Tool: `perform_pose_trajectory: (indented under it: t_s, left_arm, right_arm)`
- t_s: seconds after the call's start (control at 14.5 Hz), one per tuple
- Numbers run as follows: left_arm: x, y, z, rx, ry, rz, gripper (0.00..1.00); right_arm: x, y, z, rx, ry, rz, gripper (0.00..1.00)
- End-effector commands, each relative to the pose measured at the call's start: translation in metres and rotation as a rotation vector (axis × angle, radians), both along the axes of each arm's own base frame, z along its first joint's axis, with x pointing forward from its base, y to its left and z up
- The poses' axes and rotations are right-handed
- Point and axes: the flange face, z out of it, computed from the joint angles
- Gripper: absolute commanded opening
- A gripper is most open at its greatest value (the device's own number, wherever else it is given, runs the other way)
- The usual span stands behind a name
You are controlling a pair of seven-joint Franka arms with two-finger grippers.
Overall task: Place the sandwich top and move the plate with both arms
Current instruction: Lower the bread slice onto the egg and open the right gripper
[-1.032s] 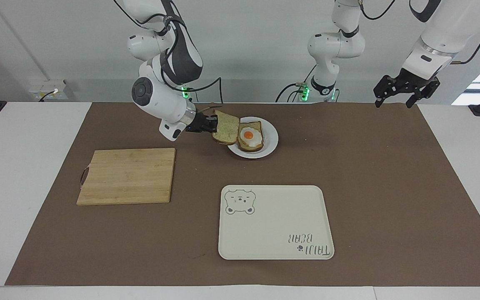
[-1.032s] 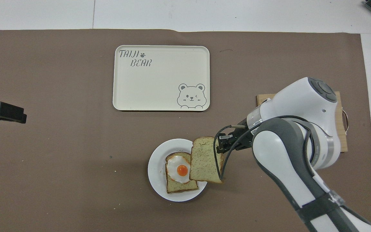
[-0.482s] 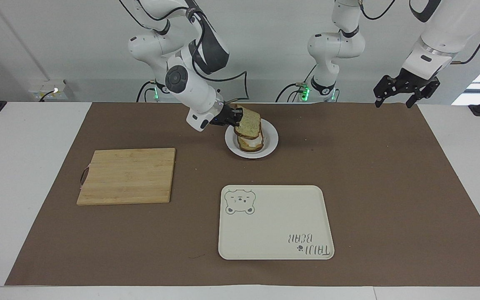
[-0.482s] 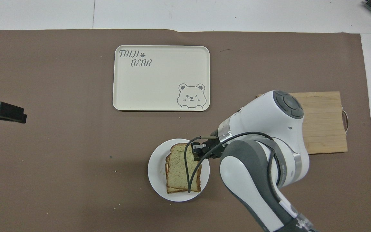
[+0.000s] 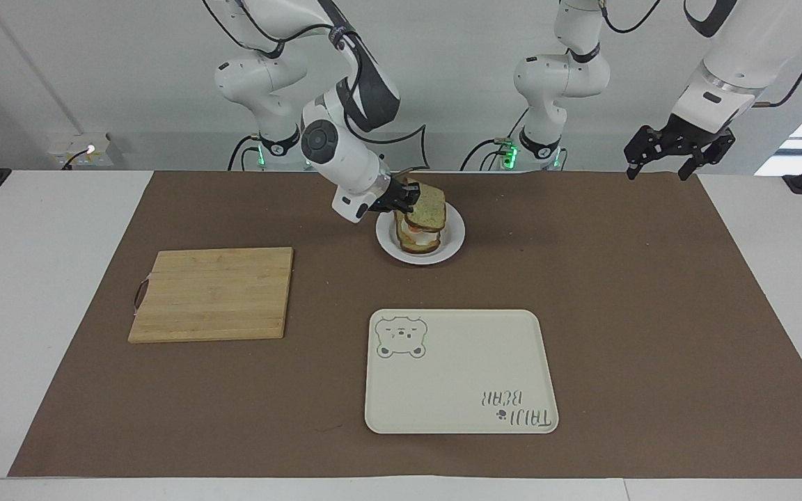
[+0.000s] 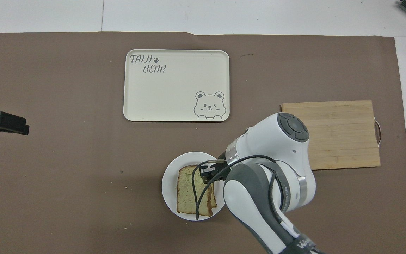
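Observation:
I should use my right gripper to set the sandwich top squarely on the bread slice with the fried egg (image 6: 196, 186), and there I should let go of it.
The small white plate (image 5: 454, 240) lies on the brown mat close to the robots; it also shows in the overhead view (image 6: 169, 176). On it lies the bread slice with the fried egg (image 5: 420, 241), mostly covered. My right gripper (image 5: 411, 197) is shut on the edge of the sandwich top (image 5: 430, 207), a speckled wholegrain slice held slightly tilted just over the egg slice. From overhead the sandwich top (image 6: 188, 190) covers the egg, with my right gripper (image 6: 206, 171) at its edge. My left gripper (image 5: 679, 152) waits open and empty, raised over the left arm's end of the mat.
A cream tray with a bear drawing (image 5: 460, 372) lies farther from the robots than the plate. A wooden cutting board (image 5: 213, 292) lies toward the right arm's end of the table. The brown mat covers most of the table.
My right gripper has carried the sandwich top from beside the plate to over the egg slice and lowered it, so the egg is now covered. The left arm has not moved.

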Motion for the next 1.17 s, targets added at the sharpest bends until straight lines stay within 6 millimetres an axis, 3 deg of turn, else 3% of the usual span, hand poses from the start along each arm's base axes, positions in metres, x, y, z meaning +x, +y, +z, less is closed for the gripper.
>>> perform_pose_trajectory:
  t_s: [0.0, 0.21, 0.55, 0.76, 0.83, 0.89, 0.96, 1.1]
  left_arm:
    - [-0.004, 0.003, 0.004, 0.010, 0.004, -0.001, 1.00]
    - [-0.004, 0.003, 0.004, 0.010, 0.004, -0.001, 1.00]
    - [-0.004, 0.003, 0.004, 0.010, 0.004, -0.001, 1.00]
    - [-0.004, 0.003, 0.003, 0.010, 0.006, -0.001, 1.00]
    - [-0.004, 0.003, 0.004, 0.010, 0.004, -0.001, 1.00]
    - [-0.004, 0.003, 0.003, 0.010, 0.006, -0.001, 1.00]
    - [-0.004, 0.003, 0.004, 0.010, 0.004, -0.001, 1.00]
    - [-0.004, 0.003, 0.004, 0.010, 0.004, -0.001, 1.00]
  right_arm:
    - [0.001, -0.004, -0.021, 0.025, -0.020, 0.007, 0.00]
    - [0.000, 0.012, -0.042, 0.009, -0.055, 0.017, 0.00]
    - [0.000, 0.012, -0.056, -0.002, -0.051, 0.028, 0.00]
    - [0.010, 0.002, -0.061, -0.005, -0.053, 0.016, 0.00]
    - [0.013, 0.001, -0.060, -0.007, -0.052, 0.004, 0.05]
    - [0.013, 0.001, -0.060, -0.012, -0.053, 0.005, 0.57]
    - [0.015, 0.000, -0.059, -0.019, -0.068, 0.022, 1.00]
    - [0.025, -0.007, -0.052, -0.053, -0.114, 0.045, 1.00]
